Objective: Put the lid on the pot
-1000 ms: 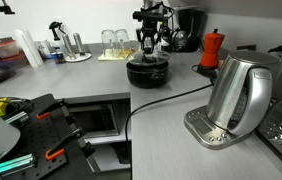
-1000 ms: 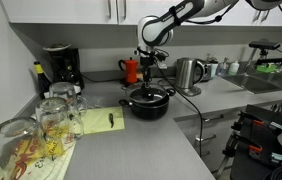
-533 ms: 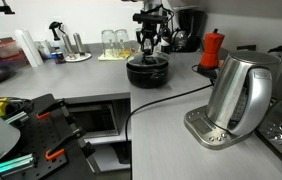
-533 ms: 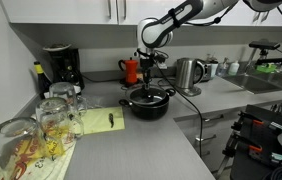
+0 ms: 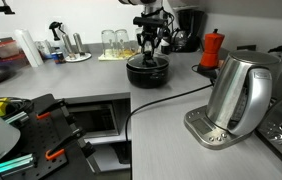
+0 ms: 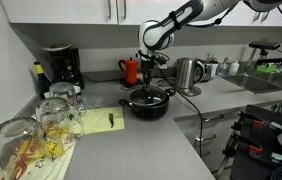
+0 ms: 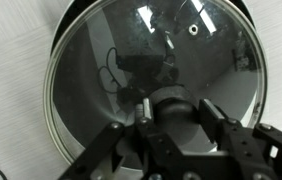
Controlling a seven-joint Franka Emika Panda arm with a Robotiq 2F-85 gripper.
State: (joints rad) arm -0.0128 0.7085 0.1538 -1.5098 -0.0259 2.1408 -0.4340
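Note:
Next, my gripper lets go of the lid flat on the rim of the low black pot (image 5: 145, 64) (image 7: 155, 76), so that it covers the pot's opening.
The wrist view is filled by the lid (image 7: 111, 60), clear glass with a thin metal rim. My gripper (image 7: 175, 110) is shut on its dark centre knob (image 7: 171, 98), one finger on each side. The low black pot (image 5: 148, 72) (image 6: 147, 103) stands on the grey counter. In both exterior views the gripper (image 5: 150, 50) (image 6: 148, 78) hangs straight above it. The lid lies level over the pot's mouth, and a dark rim shows just outside its edge. I cannot tell whether it rests fully on the pot.
A steel kettle (image 5: 237, 95) (image 6: 188, 73) stands on its base nearby, with a black cable (image 5: 156, 100) running across the counter. A red moka pot (image 5: 212, 48) and a coffee machine (image 6: 59, 66) stand by the wall. Drinking glasses (image 6: 51, 115) crowd the near counter end.
The lid has been lowered toward the pot. The gripper stays shut on the knob over the pot, and the arm has moved down toward the pot.

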